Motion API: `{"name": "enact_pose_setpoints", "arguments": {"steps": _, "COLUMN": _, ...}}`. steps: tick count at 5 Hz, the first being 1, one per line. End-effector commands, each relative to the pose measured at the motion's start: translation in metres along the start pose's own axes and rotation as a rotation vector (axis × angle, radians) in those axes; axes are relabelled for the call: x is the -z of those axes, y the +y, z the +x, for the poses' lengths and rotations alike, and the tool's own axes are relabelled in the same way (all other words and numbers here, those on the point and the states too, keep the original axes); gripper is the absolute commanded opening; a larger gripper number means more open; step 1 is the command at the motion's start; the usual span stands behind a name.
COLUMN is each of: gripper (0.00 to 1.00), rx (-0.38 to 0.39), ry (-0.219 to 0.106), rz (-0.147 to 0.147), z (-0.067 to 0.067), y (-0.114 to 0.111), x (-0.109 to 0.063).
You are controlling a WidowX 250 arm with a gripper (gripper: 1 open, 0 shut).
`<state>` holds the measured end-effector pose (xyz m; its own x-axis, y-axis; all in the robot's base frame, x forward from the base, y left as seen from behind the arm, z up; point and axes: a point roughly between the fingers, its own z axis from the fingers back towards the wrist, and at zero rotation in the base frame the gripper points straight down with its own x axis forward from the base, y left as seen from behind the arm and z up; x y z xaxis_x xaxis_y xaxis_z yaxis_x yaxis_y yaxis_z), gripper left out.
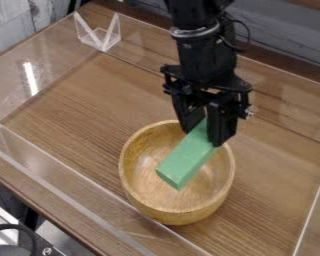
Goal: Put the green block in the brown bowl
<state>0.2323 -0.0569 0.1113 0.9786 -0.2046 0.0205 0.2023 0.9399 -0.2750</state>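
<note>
Next, I release the green block on the middle of the brown bowl's bottom point(176, 176).
The green block point(186, 161) hangs tilted over the inside of the brown bowl point(147, 195), its lower end down near the bowl's floor. My gripper point(206, 135) is shut on the green block's upper end and points steeply down above the bowl's far right rim. The black arm rises from it toward the top of the view. The bowl is a large light wooden one with a thick rim, standing on the wooden table at the near centre.
Clear acrylic walls point(43, 170) fence the wooden table point(83, 100) on the left and near sides. A small clear stand point(96, 32) sits at the far left corner. A grey wall runs behind.
</note>
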Motion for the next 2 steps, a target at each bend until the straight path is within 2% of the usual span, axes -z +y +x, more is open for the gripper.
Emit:
{"name": "enact_pose_setpoints", "arguments": {"steps": 1, "gripper": 0.0, "rx": 0.005, "ry": -0.053, "rz": 0.012, "z": 0.0021, "y": 0.0026, "x": -0.011}}
{"name": "enact_pose_setpoints", "arguments": {"steps": 2, "gripper": 0.0, "rx": -0.002, "ry": -0.059, "rz": 0.014, "z": 0.0013, "y": 0.0055, "x": -0.0106}}
